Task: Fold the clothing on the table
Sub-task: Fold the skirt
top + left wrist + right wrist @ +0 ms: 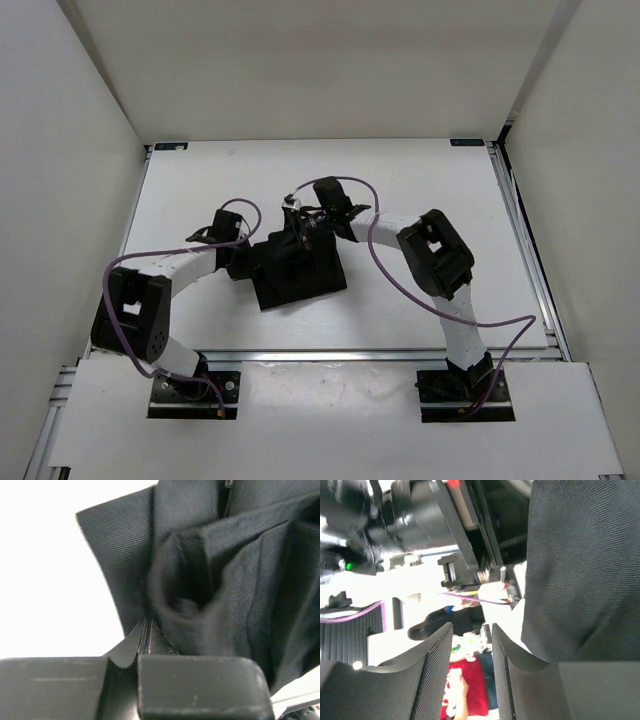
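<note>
The fingers of my right gripper will move to the clothing's far corner point(332, 235), on the side of the clothing away from my left gripper, and close there.
The clothing point(297, 270) is a black fabric bundle, partly folded, lying mid-table point(430, 190). My left gripper point(243, 262) sits at its left edge. In the left wrist view that gripper point(141, 652) is shut on a thin edge of the clothing point(225, 580), which bunches up in folds just beyond the fingers. My right gripper point(300, 226) hovers at the far upper edge of the bundle. In the right wrist view it point(472, 647) stands open with nothing between its ribbed pads, and the clothing point(580, 570) hangs just to the right of the right finger point(520, 680).
White walls close in the table on the left, far and right sides. An aluminium rail point(350, 355) runs along the near edge, by the arm bases. Purple cables point(400, 290) loop off both arms. The left arm's body point(410, 515) fills the top of the right wrist view.
</note>
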